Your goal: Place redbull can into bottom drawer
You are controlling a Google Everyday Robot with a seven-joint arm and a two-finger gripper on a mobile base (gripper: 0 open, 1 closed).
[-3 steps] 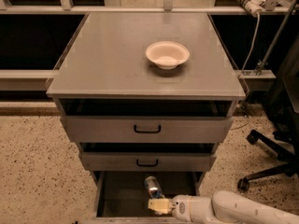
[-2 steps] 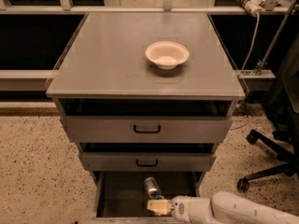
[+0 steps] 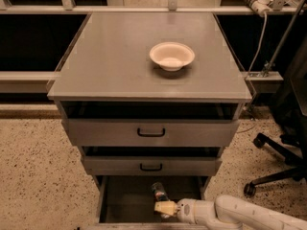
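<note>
Next, my gripper releases the redbull can on the bottom of the open bottom drawer (image 3: 161, 199), near its middle.
The redbull can (image 3: 159, 192), slim and dark with a shiny glint, stands tilted inside the open bottom drawer (image 3: 124, 200), the lowest of three grey drawers. My gripper (image 3: 165, 207) reaches in from the lower right on a white arm. Its pale yellow fingers close on the can's near end and hold it just above the drawer floor, near the middle of the drawer.
The grey cabinet's top (image 3: 105, 66) carries a white bowl (image 3: 171, 55). The two upper drawers (image 3: 151, 132) with black handles are closed. An office chair base (image 3: 276, 176) stands on the speckled floor at the right. A cable (image 3: 261, 37) hangs at the back right.
The gripper and the can have barely shifted, staying inside the bottom drawer. The drawers and the bowl have not moved.
</note>
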